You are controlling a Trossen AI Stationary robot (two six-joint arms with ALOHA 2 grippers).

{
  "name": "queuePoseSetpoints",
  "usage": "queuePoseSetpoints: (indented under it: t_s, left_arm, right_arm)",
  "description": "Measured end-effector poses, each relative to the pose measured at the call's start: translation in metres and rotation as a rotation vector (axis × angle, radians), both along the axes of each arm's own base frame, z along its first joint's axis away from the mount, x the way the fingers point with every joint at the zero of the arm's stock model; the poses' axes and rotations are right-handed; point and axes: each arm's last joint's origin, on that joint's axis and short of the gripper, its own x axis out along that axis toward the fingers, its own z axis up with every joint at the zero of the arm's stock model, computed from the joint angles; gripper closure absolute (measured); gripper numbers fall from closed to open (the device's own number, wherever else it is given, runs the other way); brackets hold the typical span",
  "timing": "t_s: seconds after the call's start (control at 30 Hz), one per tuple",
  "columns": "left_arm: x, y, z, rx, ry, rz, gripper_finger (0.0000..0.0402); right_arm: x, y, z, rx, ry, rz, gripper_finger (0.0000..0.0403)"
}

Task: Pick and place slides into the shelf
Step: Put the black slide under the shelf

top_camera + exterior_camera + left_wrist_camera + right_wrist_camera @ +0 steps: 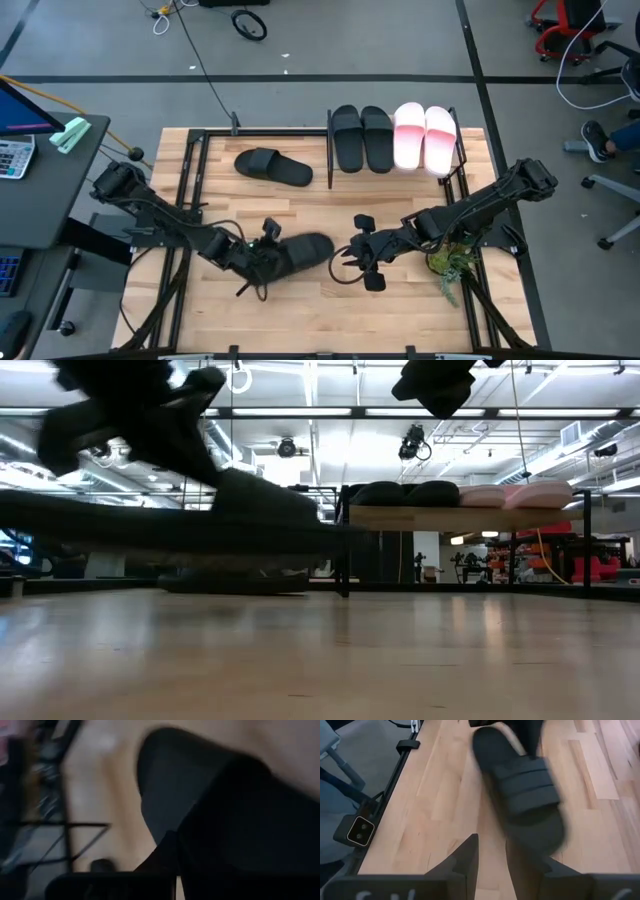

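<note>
My left gripper will release the black slide on the table (pixel 358 201) in front of the two black slides of the shelf.
My left gripper (pixel 266 254) is shut on a black slide (pixel 303 250) near the table's middle front. In the low view the slide (pixel 200 520) is blurred and clear of the table. My right gripper (pixel 346 262) is open and empty just right of that slide's free end (pixel 540 832). The shelf (pixel 330 150) stands at the far right; two black slides (pixel 362 138) and two pink slides (pixel 425 137) rest on its top board. Another black slide (pixel 273 166) lies flat on the table left of the shelf. My left gripper holds the black slide by its strap, slanting down from the left and across its length. The fingers themselves are hidden by the slide and the wrist. The slide is lifted clear of the table, roughly level (pixel 250 525).
The shelf's black posts (pixel 343 550) stand at the back, in the table's right half. A small green plant (pixel 446 262) lies under my right arm. Black frame bars (pixel 185 190) run along the table's left and right sides. A desk with a calculator (pixel 15 155) stands off the left edge.
</note>
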Motion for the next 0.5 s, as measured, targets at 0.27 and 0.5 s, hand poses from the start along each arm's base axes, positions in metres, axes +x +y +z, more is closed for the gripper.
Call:
queuePoseSetpoints:
  t_s: [0.27,0.5]
  left_arm:
    - [0.035,0.028,0.041,-0.163,-0.241,0.296,0.0400]
    - [0.076,0.043,0.028,-0.279,-0.309,0.489,0.0401]
  right_arm:
    - [0.000,0.000,0.000,0.004,0.000,-0.004,0.0299]
    - [-0.003,0.001,0.003,0.087,0.023,-0.059,0.0300]
